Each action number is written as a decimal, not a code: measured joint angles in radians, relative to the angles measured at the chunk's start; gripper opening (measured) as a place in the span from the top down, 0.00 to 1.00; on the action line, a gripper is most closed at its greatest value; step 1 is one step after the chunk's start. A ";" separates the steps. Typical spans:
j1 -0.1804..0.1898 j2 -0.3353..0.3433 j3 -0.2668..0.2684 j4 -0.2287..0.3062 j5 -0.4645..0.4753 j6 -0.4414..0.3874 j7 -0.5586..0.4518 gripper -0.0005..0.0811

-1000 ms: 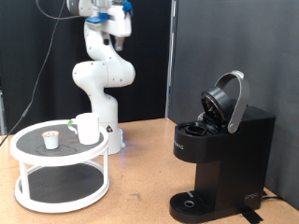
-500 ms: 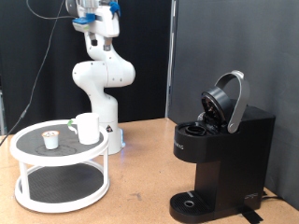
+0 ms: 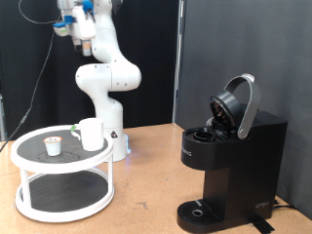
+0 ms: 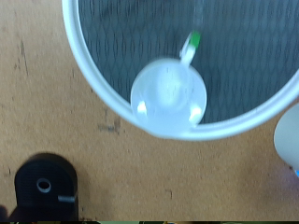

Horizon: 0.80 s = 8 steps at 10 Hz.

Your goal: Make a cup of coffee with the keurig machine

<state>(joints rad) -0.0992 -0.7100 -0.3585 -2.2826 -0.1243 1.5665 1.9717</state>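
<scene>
The small white pod beside the white cup on the stand is next; my gripper should go there and close on the pod's sides (image 3: 53, 146).
The white cup (image 3: 91, 134) stands on the top shelf of a round white two-tier stand (image 3: 29, 159) at the exterior view's left. The black keurig machine (image 3: 234, 161) stands at the exterior view's right with its rounded lid tipped up. My gripper (image 3: 64, 26) is high near the exterior view's top left, well above the stand and holding nothing that shows. The wrist view looks straight down on the cup (image 4: 169, 93), the stand's rim (image 4: 103, 84) and the machine (image 4: 47, 187). My fingers do not show there.
A small white pod with a light, orange-rimmed top (image 3: 53, 145) sits on the stand beside the cup. The cup has a green-tipped handle. The white robot base (image 3: 109, 107) stands behind the stand. The table is brown wood (image 3: 146, 195).
My hand has swung towards the exterior view's left, from above the robot base to above the stand. The cup, pod and machine have not moved.
</scene>
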 joint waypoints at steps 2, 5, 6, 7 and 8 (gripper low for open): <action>-0.003 0.046 -0.045 0.042 -0.038 0.012 -0.054 0.09; -0.006 0.102 -0.088 0.088 -0.066 0.025 -0.099 0.09; -0.006 0.102 -0.088 0.087 -0.064 0.025 -0.099 0.09; -0.005 0.102 -0.092 0.085 -0.051 0.019 -0.107 0.09; -0.005 0.102 -0.101 0.079 -0.044 0.018 -0.116 0.09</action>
<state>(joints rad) -0.1044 -0.6080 -0.4593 -2.2040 -0.1682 1.5846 1.8557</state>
